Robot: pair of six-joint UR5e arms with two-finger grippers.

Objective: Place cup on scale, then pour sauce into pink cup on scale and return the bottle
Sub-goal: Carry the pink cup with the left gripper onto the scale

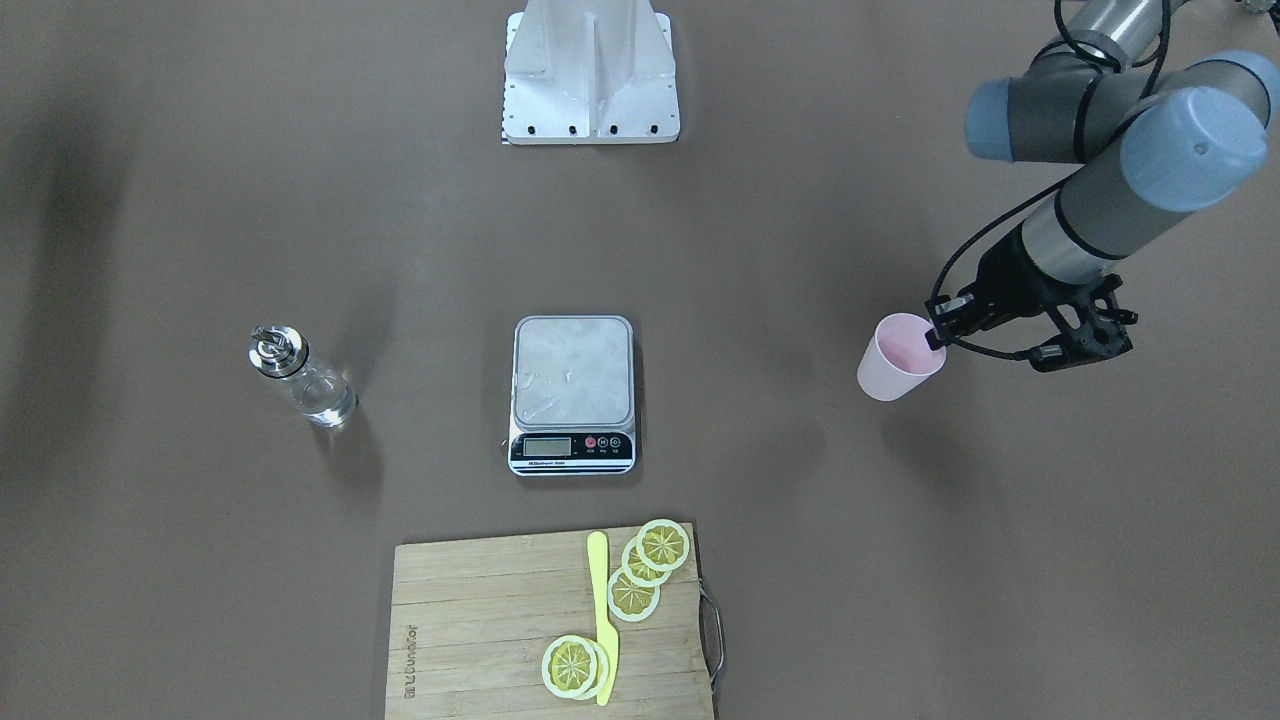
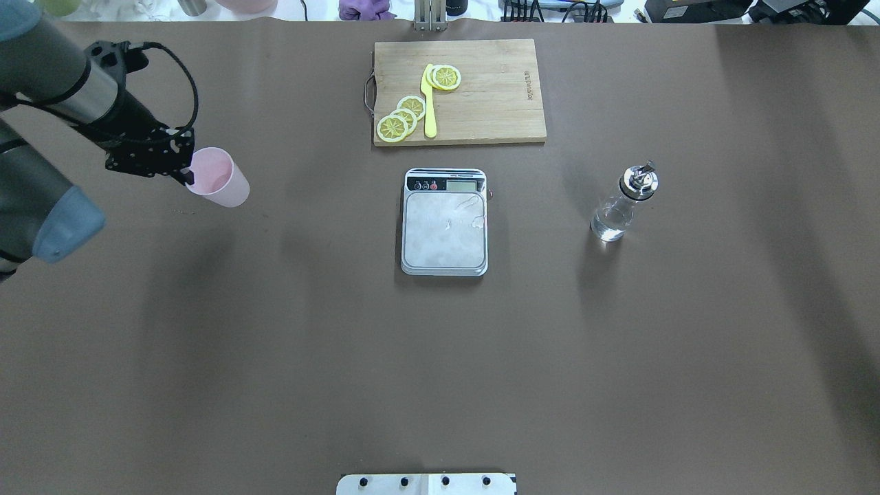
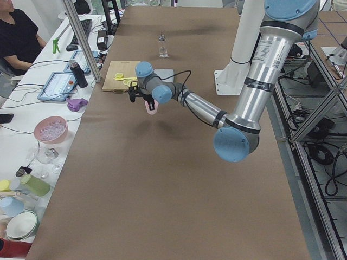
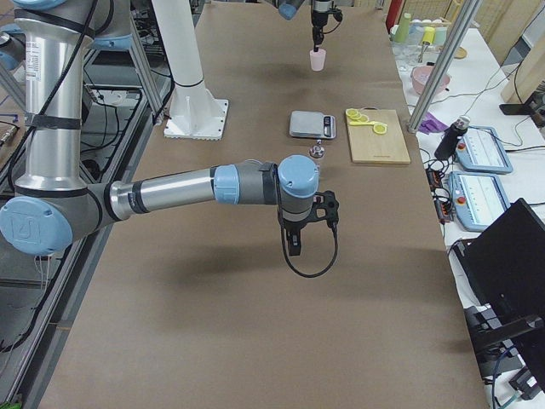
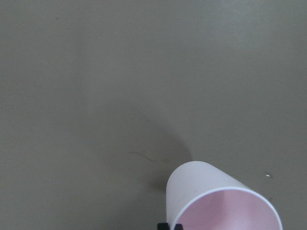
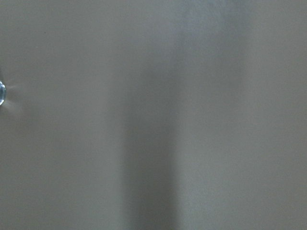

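The robot's left gripper should release the pale pink cup, now held above the table, upright on the middle of the scale's silver plate (image 1: 577, 379).
The pale pink cup (image 2: 221, 181) hangs from my left gripper (image 2: 185, 175), which is shut on its rim, one finger inside and one outside. It is held above the table at the robot's left side, its shadow beneath it; it also shows in the front view (image 1: 895, 362) and the left wrist view (image 5: 220, 201). The scale (image 2: 445, 230) lies bare at the table's middle. The glass bottle (image 2: 622, 206) with clear sauce stands upright on the robot's right. My right gripper (image 4: 294, 243) hangs over bare table, seen only in the exterior right view; I cannot tell whether it is open.
A wooden cutting board (image 2: 495, 89) with lemon slices (image 2: 402, 117) and a yellow knife (image 2: 429, 103) lies beyond the scale. Brown table spans between cup and scale. Operators' desks with bowls and bottles line the far edge (image 3: 51, 130).
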